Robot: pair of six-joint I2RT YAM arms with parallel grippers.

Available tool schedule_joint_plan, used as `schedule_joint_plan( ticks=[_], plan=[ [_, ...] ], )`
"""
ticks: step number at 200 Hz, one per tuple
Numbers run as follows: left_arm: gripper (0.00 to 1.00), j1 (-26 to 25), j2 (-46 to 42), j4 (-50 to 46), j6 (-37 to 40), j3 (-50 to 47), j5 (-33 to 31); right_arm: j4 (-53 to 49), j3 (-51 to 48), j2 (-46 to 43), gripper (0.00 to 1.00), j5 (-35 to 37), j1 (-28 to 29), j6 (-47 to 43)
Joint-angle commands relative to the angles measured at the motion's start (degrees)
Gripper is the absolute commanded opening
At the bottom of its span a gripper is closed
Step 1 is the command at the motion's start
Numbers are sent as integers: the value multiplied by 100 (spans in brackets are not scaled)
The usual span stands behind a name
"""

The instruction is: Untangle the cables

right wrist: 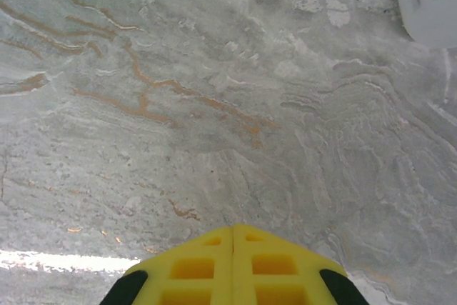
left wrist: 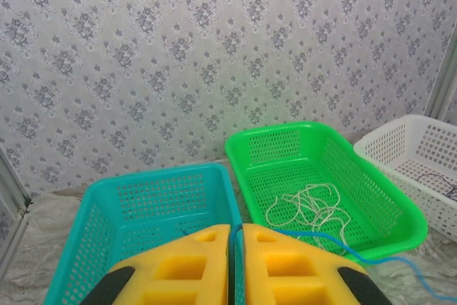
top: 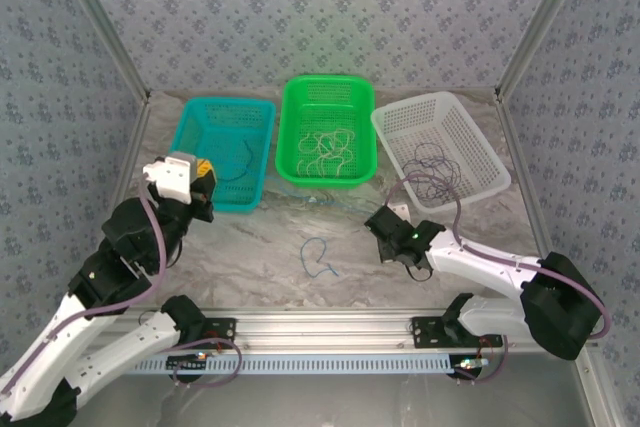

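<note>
The blue cable from my left gripper trails past the green basket, so I need to grip the trailing part (top: 362,209) with my right gripper and pass it to my left gripper.
My left gripper (left wrist: 236,228) is shut on a blue cable (left wrist: 343,245), which comes out between the yellow pads (left wrist: 189,262) and trails off to the right. Seen from the top, this gripper (top: 205,182) hovers over the near left part of the teal basket (top: 195,117), and a thin dark cable (top: 243,160) arcs inside that basket. A second blue cable (top: 318,257) lies in a loose loop on the table. Cream cables (top: 330,152) lie in the green basket (top: 290,107). Dark purple cables (top: 435,172) sit in the white basket (top: 480,147). My right gripper (top: 380,225) (right wrist: 233,230) is shut with nothing in it, low over bare table.
The three baskets stand side by side along the back of the marbled table (top: 260,237). Patterned walls close in the left, back and right. The white basket's corner (right wrist: 428,5) shows at the upper right of the right wrist view. A metal rail (top: 320,332) runs along the near edge.
</note>
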Motion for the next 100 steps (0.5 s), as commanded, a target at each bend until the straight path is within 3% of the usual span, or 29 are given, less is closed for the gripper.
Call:
schedule_joint_plan(
  ticks=[1, 34, 83, 94, 100],
  plan=[
    [12, 30, 86, 99, 110, 120, -4, 106, -73, -110, 0, -82, -30, -33],
    [12, 236, 202, 110, 80, 159, -124, 172, -123, -165, 0, -89, 39, -146],
    [11, 987, 495, -84, -134, 257, 91, 561, -378, -753, 0, 84, 422, -463],
    [11, 1143, 605, -67, -182, 282, 343, 501, -384, -871, 27, 136, 410, -362],
    [11, 1223, 671, -42, -214, 287, 493, 486, -385, -942, 33, 98, 402, -364]
  ],
)
